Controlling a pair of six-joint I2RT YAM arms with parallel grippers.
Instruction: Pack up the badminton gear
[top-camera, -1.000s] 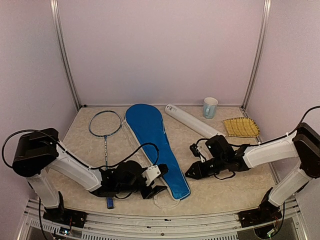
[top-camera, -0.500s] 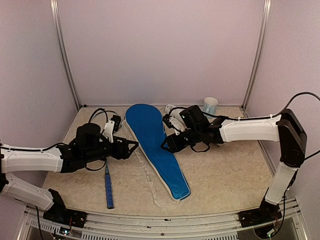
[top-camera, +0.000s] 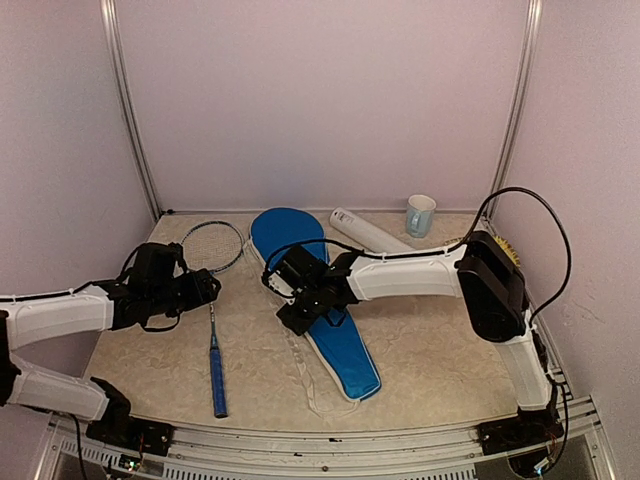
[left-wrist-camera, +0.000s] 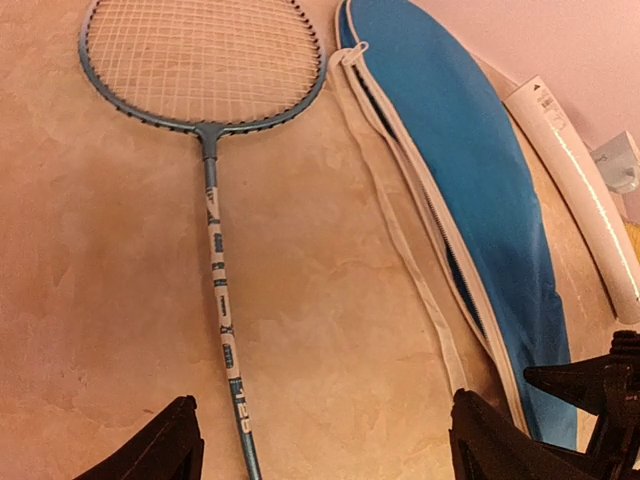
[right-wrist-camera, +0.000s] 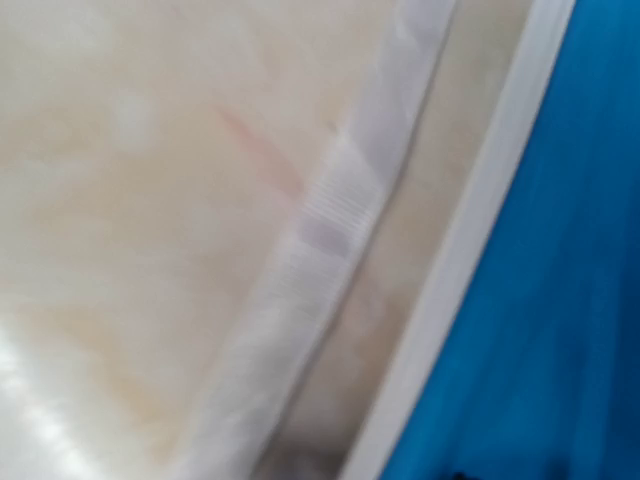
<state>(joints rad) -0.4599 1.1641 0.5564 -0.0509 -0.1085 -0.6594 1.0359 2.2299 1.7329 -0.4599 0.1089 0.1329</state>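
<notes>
The cover's white zip edge lies under my right gripper as it reaches across towards the loose strap, so it should open, back away and grab the blue fabric inside (left-wrist-camera: 546, 420) that edge.
One racket (top-camera: 212, 300) with a blue handle lies on the left, its head (left-wrist-camera: 200, 60) towards the back. The blue cover (top-camera: 348, 352) lies diagonally in the middle, its zip edge open (left-wrist-camera: 470, 200). The white tube (top-camera: 370, 232) lies behind it. My left gripper (top-camera: 207, 290) is open and empty, well above the racket shaft (left-wrist-camera: 215, 290), which runs just inside its left finger. My right gripper (top-camera: 293, 318) is down at the cover's left edge; its blurred wrist view shows only the white strap (right-wrist-camera: 320, 250) and blue cover (right-wrist-camera: 560, 300). The second racket and the shuttlecocks are out of view.
A pale blue mug (top-camera: 420, 214) stands at the back right. The straw-coloured basket (top-camera: 505, 250) is mostly hidden behind my right arm. The cover's loose white strap (top-camera: 300, 372) trails towards the front edge. Side walls close in the table.
My left gripper moved from the front centre back and left to the racket shaft. My right arm swung left across the cover to its left edge.
</notes>
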